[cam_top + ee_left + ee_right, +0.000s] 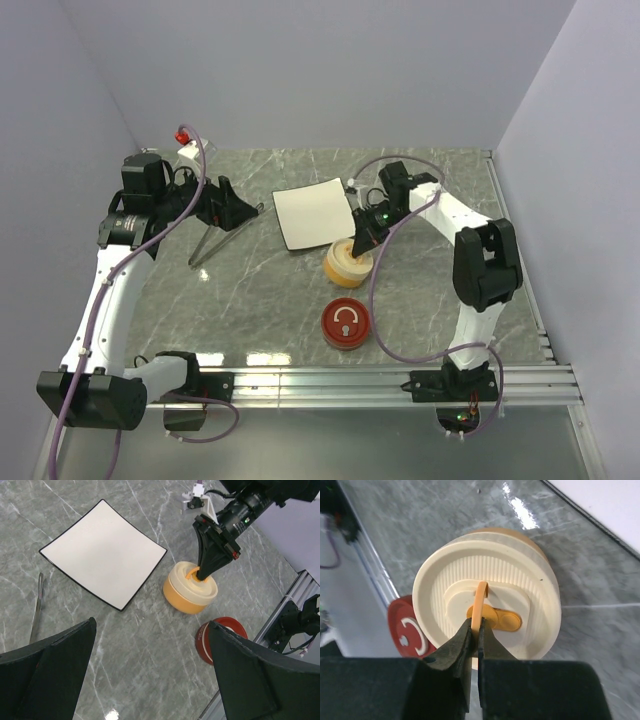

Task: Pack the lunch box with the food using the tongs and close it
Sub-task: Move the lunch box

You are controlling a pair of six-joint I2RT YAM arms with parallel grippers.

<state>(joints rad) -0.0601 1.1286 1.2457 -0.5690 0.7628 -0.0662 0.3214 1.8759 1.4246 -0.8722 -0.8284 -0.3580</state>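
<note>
Next, my right gripper sets the cream lunch box down on the marble (290, 316) (401, 555) between the red lunch box and the silver tongs. The cream lunch box is now just behind the red one.
The lunch box (347, 264) is a round orange tub (190, 597) capped by a cream ribbed lid (487, 580). My right gripper (475, 630) is shut on the thin orange pull loop (481, 600) that stands up from that lid's middle. A red tub stands closed on the table just in front of the lunch box. The silver tongs (215, 240) lie on the marble at the left, also seen in the left wrist view (36, 615). My left gripper (232, 208) hovers open over their far end, holding nothing. The food is out of view.
A bare white square plate (312, 212) lies behind the lunch box. A white piece with a red part (185, 142) sits on my left arm's wrist. A metal rail (380, 382) runs along the near edge; walls close in the left, back and right.
</note>
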